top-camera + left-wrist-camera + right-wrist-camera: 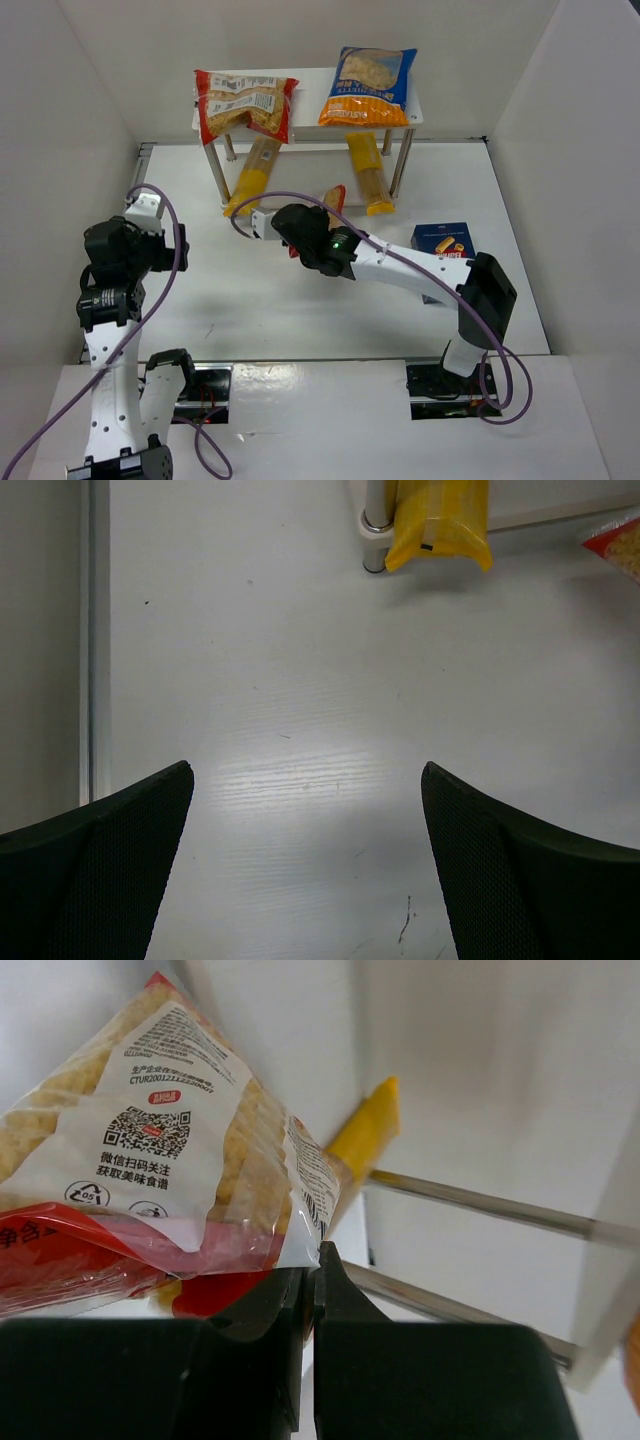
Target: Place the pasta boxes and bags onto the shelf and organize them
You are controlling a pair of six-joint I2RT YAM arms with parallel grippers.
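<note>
My right gripper is going to release the small red-edged clear bag between the long yellow bags (314,185), underneath the top board of the shelf. The clear bag now hangs in front of the shelf.
The shelf (310,80) stands at the back, with a larger red bag (245,103) and a blue-and-orange bag (368,85) on its white top board. Two long yellow bags (253,175) (368,172) lie slanted beneath it. My right gripper (322,214) is shut on the edge of the small red-edged clear bag (334,196), just in front of the shelf. In the right wrist view the bag (170,1150) hangs from my shut gripper (310,1280). The dark-blue box (443,240) lies on the table at the right. My left gripper (305,860) is open and empty above bare table.
The shelf's metal rails (480,1205) run close beyond my right fingers. In the left wrist view a shelf leg (375,525) and the end of a yellow bag (440,520) show ahead. White walls enclose the table on the left, back and right.
</note>
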